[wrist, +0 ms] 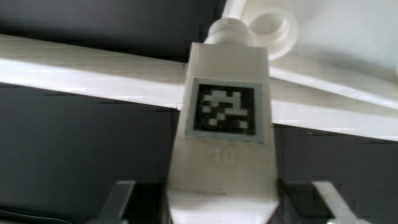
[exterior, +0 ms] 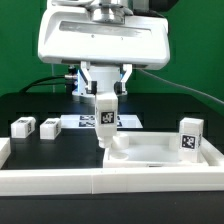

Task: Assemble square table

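Next, my gripper lets go of the white leg upright in the tabletop's empty round socket (exterior: 120, 155) (wrist: 270, 26), across from the standing leg.
My gripper (exterior: 105, 97) hangs from the arm in the middle of the exterior view, shut on a white table leg (exterior: 105, 118) with a black-and-white tag. The leg stands upright, its lower end at the near left corner of the white square tabletop (exterior: 150, 152). In the wrist view the leg (wrist: 226, 120) runs out from between the fingers (wrist: 121, 200) of the gripper (wrist: 222, 208), and its round tip lies over the tabletop's rim (wrist: 80, 72). Another tagged leg (exterior: 192, 136) stands on the tabletop's right side.
Two loose white legs (exterior: 22, 126) (exterior: 50, 127) lie on the black table at the exterior view's left. The marker board (exterior: 82, 122) lies behind the held leg. A long white border wall (exterior: 90, 182) runs along the front edge.
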Robot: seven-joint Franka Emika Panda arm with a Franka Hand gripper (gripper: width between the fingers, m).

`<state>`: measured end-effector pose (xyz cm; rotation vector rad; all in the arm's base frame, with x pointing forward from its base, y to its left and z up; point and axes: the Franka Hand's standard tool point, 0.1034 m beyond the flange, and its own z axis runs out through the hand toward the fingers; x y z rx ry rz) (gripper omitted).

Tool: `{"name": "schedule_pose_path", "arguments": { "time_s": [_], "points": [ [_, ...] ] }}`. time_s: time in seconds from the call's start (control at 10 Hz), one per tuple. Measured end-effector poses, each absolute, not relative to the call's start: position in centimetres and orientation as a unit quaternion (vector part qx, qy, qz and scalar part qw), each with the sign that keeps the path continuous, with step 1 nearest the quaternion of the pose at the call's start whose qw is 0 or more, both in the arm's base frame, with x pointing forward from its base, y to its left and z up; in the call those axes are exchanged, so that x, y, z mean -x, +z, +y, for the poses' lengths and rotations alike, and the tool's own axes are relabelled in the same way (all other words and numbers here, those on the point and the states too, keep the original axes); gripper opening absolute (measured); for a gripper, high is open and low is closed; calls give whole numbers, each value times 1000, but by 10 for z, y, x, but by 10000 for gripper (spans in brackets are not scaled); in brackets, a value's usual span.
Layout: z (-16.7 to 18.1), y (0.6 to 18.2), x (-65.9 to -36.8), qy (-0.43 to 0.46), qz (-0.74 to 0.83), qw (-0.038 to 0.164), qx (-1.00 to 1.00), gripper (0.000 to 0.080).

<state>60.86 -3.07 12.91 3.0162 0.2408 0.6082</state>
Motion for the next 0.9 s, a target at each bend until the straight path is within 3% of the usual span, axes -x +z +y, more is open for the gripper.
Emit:
{"name": "schedule_pose_path", "arguments": {
  "time_s": [0.9],
  "points": [
    [-11,115,-611,192,78,22,-978,285]
  ]
}}
